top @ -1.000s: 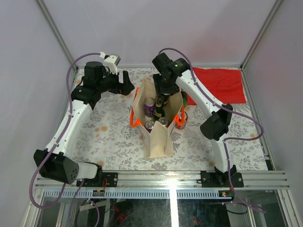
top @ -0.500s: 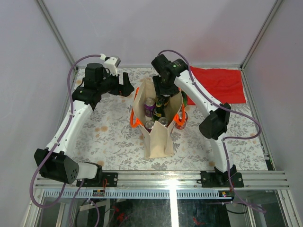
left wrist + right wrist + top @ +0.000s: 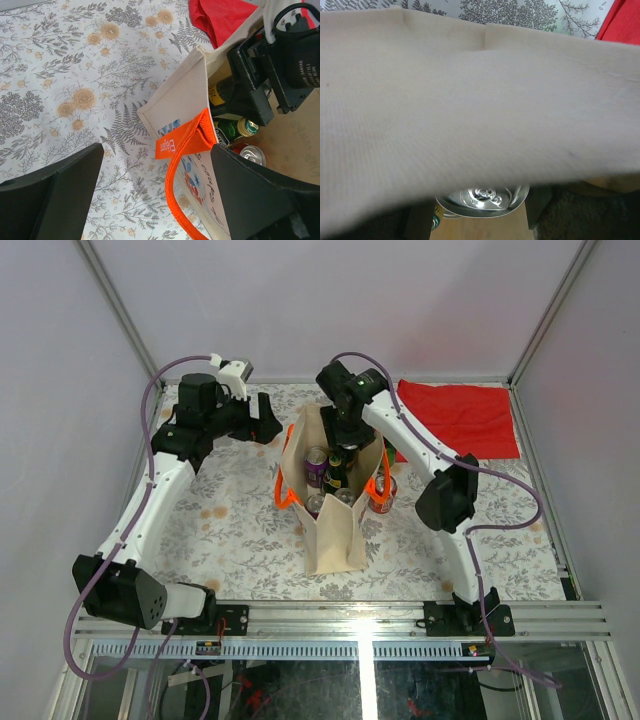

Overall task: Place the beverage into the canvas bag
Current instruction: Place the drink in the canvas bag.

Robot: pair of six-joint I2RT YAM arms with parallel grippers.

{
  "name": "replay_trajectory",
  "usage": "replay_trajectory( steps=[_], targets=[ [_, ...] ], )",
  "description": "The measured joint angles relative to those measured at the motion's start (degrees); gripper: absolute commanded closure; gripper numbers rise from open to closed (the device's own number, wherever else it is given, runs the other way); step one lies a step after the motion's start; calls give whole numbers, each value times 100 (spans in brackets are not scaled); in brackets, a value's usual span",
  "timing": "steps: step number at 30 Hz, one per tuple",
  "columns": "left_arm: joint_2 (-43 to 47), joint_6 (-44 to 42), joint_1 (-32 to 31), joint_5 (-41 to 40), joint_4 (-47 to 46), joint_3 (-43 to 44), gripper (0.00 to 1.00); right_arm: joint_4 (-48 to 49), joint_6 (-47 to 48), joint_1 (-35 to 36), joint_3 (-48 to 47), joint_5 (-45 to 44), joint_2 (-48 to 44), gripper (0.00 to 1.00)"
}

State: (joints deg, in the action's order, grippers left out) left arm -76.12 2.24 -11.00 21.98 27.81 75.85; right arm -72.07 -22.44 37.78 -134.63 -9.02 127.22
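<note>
Next, I let go of the silver-topped can with my right gripper inside the canvas bag (image 3: pixel 346 455), just behind the dark bottle.
The canvas bag (image 3: pixel 335 535) stands open mid-table, with orange handles (image 3: pixel 283 495) and a floral print (image 3: pixel 192 175). My right gripper (image 3: pixel 345 443) reaches down into the bag's far end. In the right wrist view it is shut on a silver-topped beverage can (image 3: pixel 482 197), which fills the gap between the dark fingers (image 3: pixel 417 222). The bag's beige wall (image 3: pixel 470 100) covers most of that view. My left gripper (image 3: pixel 267 421) hangs open just outside the bag's far left corner. Its fingers (image 3: pixel 55 185) straddle the orange handle (image 3: pixel 175 145) without touching it.
A purple can (image 3: pixel 316 462), a dark bottle (image 3: pixel 337 472) and silver can tops (image 3: pixel 317 503) sit inside the bag. A green bottle (image 3: pixel 235 127) and a red can (image 3: pixel 250 152) show there too. A red can (image 3: pixel 381 495) stands by the bag's right side. A red cloth (image 3: pixel 455 415) lies far right.
The right arm has shifted slightly left and its elbow has moved in, with the gripper still in the bag's far end. The left arm has hardly moved.
</note>
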Motion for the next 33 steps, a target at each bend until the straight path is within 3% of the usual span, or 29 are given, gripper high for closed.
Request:
replay_trajectory(
  steps=[26,27,30,33],
  targets=[
    [57,-85,57,31,-37,-59,11,625,2,4,713,116,111,100],
    [59,-85,57,33,-37,-63,11,625,2,4,719,116,111,97],
    [74,-85,59,35,-39,-81,11,625,0,4,721,116,111,67],
    [92,-87,66,39,-44,-87,11,627,-2,4,721,114,111,46]
  ],
)
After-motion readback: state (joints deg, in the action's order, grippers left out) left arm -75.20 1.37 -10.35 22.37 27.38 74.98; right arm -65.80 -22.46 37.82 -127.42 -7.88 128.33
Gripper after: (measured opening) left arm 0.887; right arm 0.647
